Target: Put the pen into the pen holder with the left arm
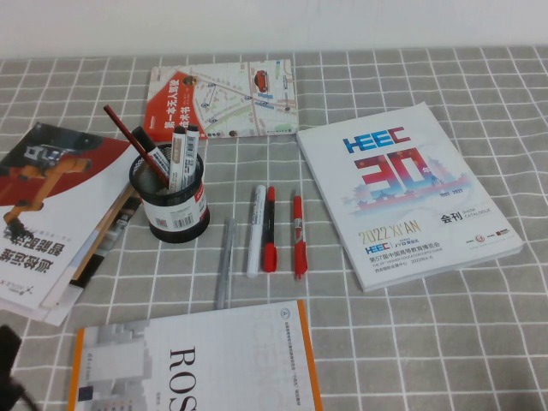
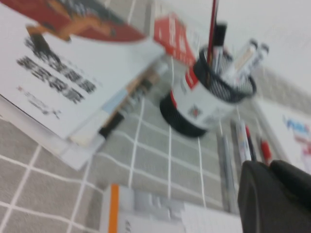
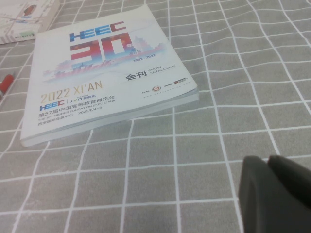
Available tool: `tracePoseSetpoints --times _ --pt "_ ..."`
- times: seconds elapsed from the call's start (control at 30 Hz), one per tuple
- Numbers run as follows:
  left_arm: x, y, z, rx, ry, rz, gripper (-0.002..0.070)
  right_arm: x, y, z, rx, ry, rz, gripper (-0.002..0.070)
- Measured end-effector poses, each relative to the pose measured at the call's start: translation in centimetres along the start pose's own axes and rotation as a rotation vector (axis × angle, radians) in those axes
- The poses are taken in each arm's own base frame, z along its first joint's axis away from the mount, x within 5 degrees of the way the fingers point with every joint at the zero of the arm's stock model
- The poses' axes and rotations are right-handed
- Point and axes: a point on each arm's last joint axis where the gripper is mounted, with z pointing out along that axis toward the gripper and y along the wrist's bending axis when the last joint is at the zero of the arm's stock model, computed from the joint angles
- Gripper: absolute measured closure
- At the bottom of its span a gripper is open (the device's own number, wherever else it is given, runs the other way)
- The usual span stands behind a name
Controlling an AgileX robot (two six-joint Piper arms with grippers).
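Observation:
The near half of the grey pen (image 1: 224,279) (image 2: 230,187), the part towards the ROS book, will be gripped by my left gripper.
The pen (image 1: 224,263) is a slim translucent grey stick lying flat on the checked cloth, just in front and to the right of the pen holder (image 1: 169,195). The holder is a black mesh cup with a barcode label, and it has markers and a red pencil in it. The left wrist view shows the pen (image 2: 227,160) beside my left gripper (image 2: 268,164), which hovers above the cloth, shut and empty. The pen holder (image 2: 209,97) stands beyond it. In the high view only a dark bit of the left arm (image 1: 7,353) shows at the bottom-left corner. My right gripper (image 3: 268,158) is shut over bare cloth.
A white marker (image 1: 256,229) and two red-and-black pens (image 1: 270,229) (image 1: 299,234) lie right of the grey pen. An HEEC catalogue (image 1: 402,193) lies at the right, a map booklet (image 1: 224,96) at the back, stacked brochures (image 1: 51,214) at the left, and a ROS book (image 1: 197,360) in front.

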Motion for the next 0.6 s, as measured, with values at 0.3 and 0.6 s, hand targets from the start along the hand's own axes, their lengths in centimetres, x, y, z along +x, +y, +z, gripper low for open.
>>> tracePoseSetpoints --times 0.3,0.6 --pt "-5.1 -3.8 3.0 -0.021 0.407 0.172 0.0675 0.0 0.0 0.0 0.0 0.0 0.0 0.0692" --pt "-7.2 -6.0 8.1 0.015 0.632 0.253 0.0675 0.0 0.0 0.0 0.0 0.0 0.0 0.0692"
